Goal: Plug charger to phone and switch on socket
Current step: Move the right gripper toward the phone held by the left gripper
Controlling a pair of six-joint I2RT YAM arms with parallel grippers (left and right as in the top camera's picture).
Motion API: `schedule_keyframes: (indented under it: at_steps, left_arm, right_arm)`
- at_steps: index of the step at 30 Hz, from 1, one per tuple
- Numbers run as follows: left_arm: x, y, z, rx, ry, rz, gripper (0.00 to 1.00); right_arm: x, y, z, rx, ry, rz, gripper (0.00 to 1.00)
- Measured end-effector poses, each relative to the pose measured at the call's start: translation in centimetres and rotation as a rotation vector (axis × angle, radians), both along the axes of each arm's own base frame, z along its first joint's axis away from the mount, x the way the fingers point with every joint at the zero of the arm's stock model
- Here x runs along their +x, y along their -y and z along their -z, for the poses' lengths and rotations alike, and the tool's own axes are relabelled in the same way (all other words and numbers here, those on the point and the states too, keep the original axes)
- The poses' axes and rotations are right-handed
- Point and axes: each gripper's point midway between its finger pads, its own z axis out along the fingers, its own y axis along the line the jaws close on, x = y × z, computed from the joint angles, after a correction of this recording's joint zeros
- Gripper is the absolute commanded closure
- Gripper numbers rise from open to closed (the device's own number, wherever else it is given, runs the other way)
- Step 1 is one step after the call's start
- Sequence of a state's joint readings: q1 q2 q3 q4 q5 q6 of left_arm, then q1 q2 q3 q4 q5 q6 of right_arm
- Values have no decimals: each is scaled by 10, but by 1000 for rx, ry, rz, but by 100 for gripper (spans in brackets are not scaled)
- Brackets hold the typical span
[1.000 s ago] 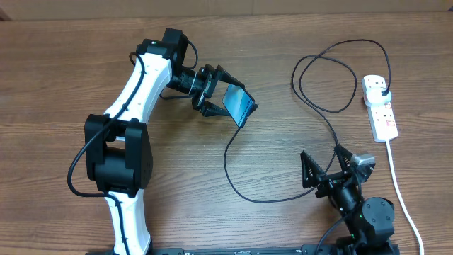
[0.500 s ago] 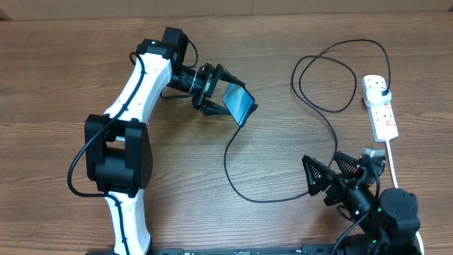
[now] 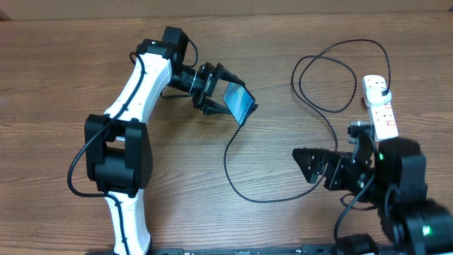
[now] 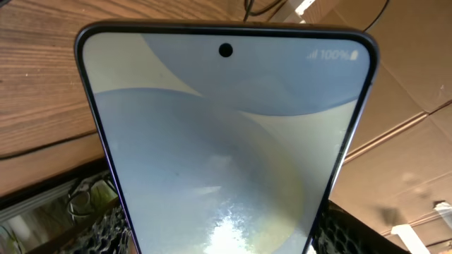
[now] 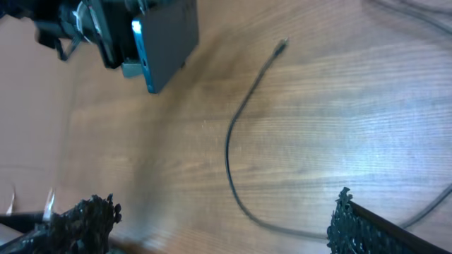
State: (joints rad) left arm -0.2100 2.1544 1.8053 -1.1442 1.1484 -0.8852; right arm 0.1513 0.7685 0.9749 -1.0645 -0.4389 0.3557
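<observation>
The phone's loose end (image 3: 250, 103) (image 5: 185, 58) is opposite my left gripper's fingers. My right gripper should go there next and close on it.
My left gripper (image 3: 228, 97) is shut on the phone (image 3: 241, 105) and holds it tilted above the table, left of centre. The phone's light blue screen (image 4: 226, 141) fills the left wrist view, with a finger at each lower edge (image 4: 226, 243). The charger's thin black cable (image 3: 233, 177) loops over the table from its white plug (image 3: 383, 91) in the white socket strip (image 3: 386, 122). Its connector tip (image 5: 282, 44) lies on the wood, apart from the phone (image 5: 166, 39). My right gripper (image 3: 311, 164) is open and empty, above the cable's lower loop (image 5: 233, 141); its fingers (image 5: 219, 226) straddle the cable.
The strip's thick white cord (image 3: 398, 177) runs down the right side toward the front edge. The cable makes a large loop (image 3: 325, 78) left of the strip. A cardboard wall (image 3: 226, 6) lines the back edge of the wooden table (image 3: 71, 85).
My right arm has risen from the front edge and moved toward the strip, its open gripper now pointing left over the cable. The left arm and phone have not moved.
</observation>
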Motion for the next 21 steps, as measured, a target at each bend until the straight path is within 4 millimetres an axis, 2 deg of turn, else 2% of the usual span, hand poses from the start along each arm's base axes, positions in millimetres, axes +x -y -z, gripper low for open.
schedule_keyframes:
  at_steps: [6,9,15,21]
  left_arm:
    - [1,0,0,-2,9,0,39]
    - [2,0,0,-2,11,0,39]
    - [3,1,0,-4,18,0,39]
    - [3,1,-1,-6,0,-8,39]
  right_arm:
    - [7,-1,-8,-48,-140,-35,0]
    - [18,-3,-13,-56,-169,-43,0]
    - [34,-5,-7,-65,-184,-45,0]
    - [39,-6,1,-70,-218,-46,0]
